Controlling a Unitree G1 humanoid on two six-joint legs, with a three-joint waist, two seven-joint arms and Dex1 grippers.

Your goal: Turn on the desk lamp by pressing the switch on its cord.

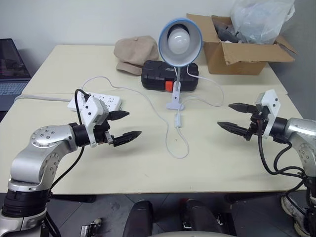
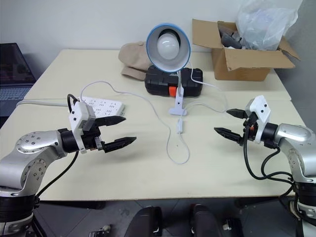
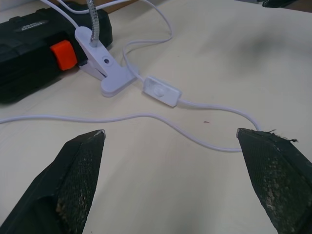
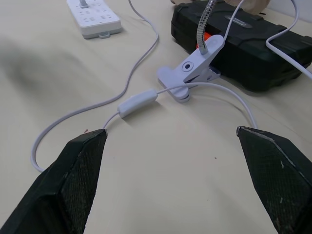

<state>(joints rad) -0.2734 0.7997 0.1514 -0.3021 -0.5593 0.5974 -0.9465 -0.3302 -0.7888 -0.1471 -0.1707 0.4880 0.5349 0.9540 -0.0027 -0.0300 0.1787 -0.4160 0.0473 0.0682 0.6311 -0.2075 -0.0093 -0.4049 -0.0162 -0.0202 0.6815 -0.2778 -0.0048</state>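
Note:
The robot's right gripper will grip the white switch at the switch's end (image 1: 177, 116) (image 4: 147, 98) closest to the desk lamp's clip base.
The desk lamp (image 1: 179, 42) stands mid-table on its white clip base (image 1: 174, 102), its blue shade and unlit bulb facing me. The thin white cord (image 1: 172, 146) loops toward me from the clip. The small white switch (image 1: 177, 120) lies on the cord just in front of the clip; it is also visible as the switch (image 3: 161, 91) and the switch (image 4: 137, 103) in the wrist views. My left gripper (image 1: 124, 125) hovers open to the left of the loop. My right gripper (image 1: 236, 117) hovers open to the right. Both hold nothing.
A white power strip (image 1: 96, 102) lies behind my left gripper. A black case with an orange latch (image 1: 169, 75) sits behind the lamp clip, a tan cap (image 1: 135, 53) beyond it. A cardboard box with a plastic bag (image 1: 245, 47) stands at the back right. A laptop (image 1: 12, 71) is far left.

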